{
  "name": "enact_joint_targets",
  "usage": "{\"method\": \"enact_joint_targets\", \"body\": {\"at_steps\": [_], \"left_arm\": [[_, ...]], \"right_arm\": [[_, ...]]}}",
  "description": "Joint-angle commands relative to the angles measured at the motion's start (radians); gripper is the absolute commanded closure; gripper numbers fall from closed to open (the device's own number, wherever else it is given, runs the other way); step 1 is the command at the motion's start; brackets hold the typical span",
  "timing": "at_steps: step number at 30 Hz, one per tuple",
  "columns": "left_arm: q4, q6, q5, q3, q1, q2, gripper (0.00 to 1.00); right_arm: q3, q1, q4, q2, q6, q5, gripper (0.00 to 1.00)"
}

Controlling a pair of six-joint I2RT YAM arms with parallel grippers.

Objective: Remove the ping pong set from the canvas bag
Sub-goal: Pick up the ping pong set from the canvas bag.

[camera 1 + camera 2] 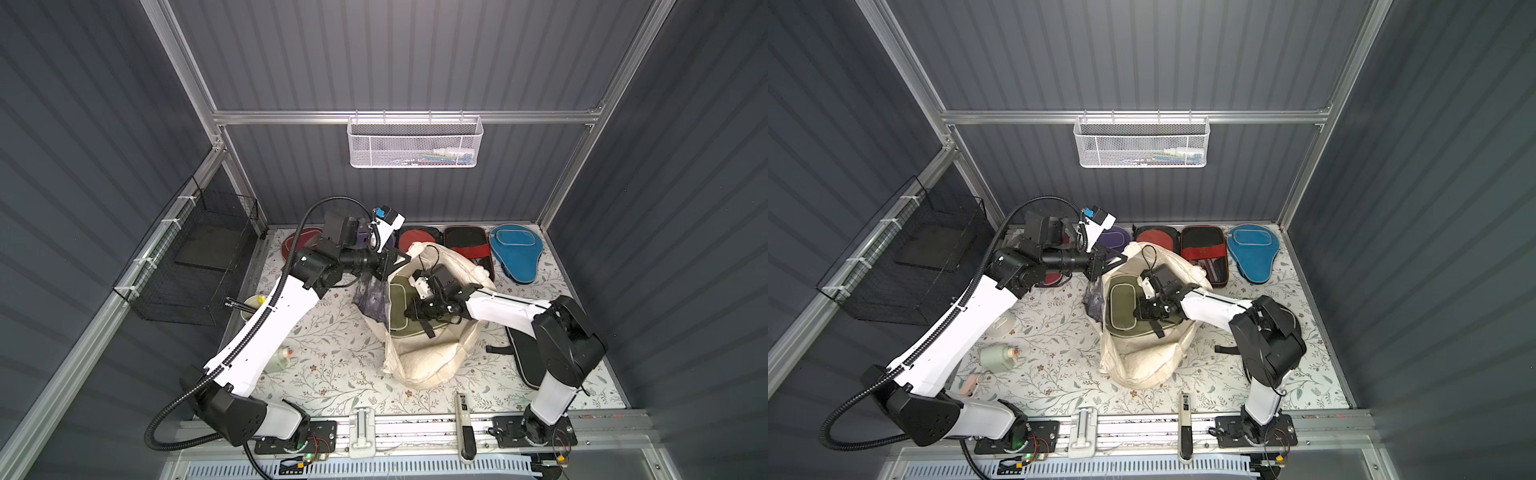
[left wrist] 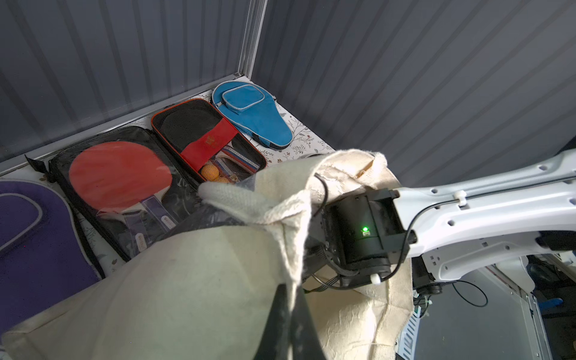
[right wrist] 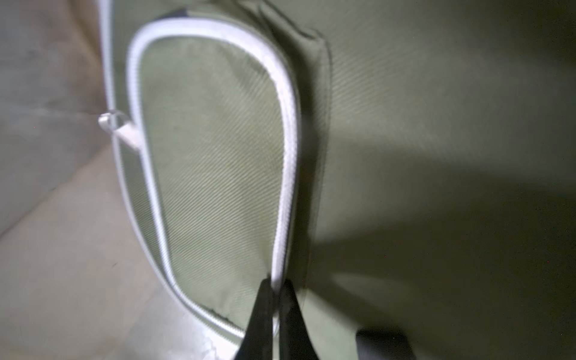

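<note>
Next, I let go of the bag's rim with my left gripper and take the lifted cover's edge (image 1: 1108, 301), as my right gripper holds the olive cover just by its pocket's piping.
The cream canvas bag (image 1: 432, 361) (image 1: 1142, 365) stands mid-table with its mouth open. My left gripper (image 2: 291, 290) (image 1: 401, 259) is shut on its far rim (image 2: 290, 218) and holds it up. An olive cover (image 1: 401, 307) (image 3: 218, 156) of the ping pong set lies inside. My right gripper (image 3: 276, 286) (image 1: 1140, 313) reaches into the bag, shut on the white piping (image 3: 288, 140) of that cover's pocket. Along the back wall lie the blue cover (image 1: 515, 251), the red-and-black case (image 1: 465, 247), a clear-fronted case showing a red paddle (image 2: 121, 174), the purple cover (image 1: 1115, 239) and the maroon cover (image 1: 303, 243).
A black cover (image 1: 528, 353) lies under the right arm. A bowl (image 1: 253, 307), a pale green bottle (image 1: 996, 357) and a pink item (image 1: 971, 384) sit near the left arm. A white pen-like device (image 1: 462, 409) rests at the front edge. A black wire basket (image 1: 195, 266) hangs left.
</note>
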Motion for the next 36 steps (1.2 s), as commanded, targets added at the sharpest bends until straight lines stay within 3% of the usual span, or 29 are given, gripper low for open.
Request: {"method": "enact_joint_targets", "body": {"at_steps": [1,7,17,25,26,31,34,36], "left_arm": [[0.045,-0.022,0.038,-0.010,-0.001,-0.007,1.00],[0.014,-0.022,-0.012,-0.012,0.001,0.009,1.00],[-0.080,-0.023,-0.029,0.029,0.040,0.045,1.00],[-0.115,0.033,-0.043,0.106,0.199,0.127,0.99],[-0.123,0.043,-0.043,0.122,0.204,0.148,0.93],[-0.146,0.079,-0.050,0.193,0.207,0.236,0.39],[-0.131,0.087,-0.040,0.214,0.207,0.229,0.17],[-0.113,0.087,-0.027,0.228,0.210,0.207,0.08]], "right_arm": [[-0.007,-0.020,-0.024,-0.092,-0.064,-0.006,1.00],[-0.041,-0.036,-0.062,-0.242,-0.124,-0.067,1.00],[-0.109,-0.153,-0.182,-0.482,-0.216,-0.182,1.00],[-0.079,-0.195,-0.141,-0.515,-0.219,-0.265,1.00],[-0.072,-0.197,-0.138,-0.513,-0.219,-0.273,1.00],[-0.017,-0.214,-0.110,-0.490,-0.221,-0.294,1.00],[0.014,-0.225,-0.076,-0.482,-0.209,-0.303,1.00],[0.034,-0.236,-0.051,-0.477,-0.201,-0.311,1.00]]}}
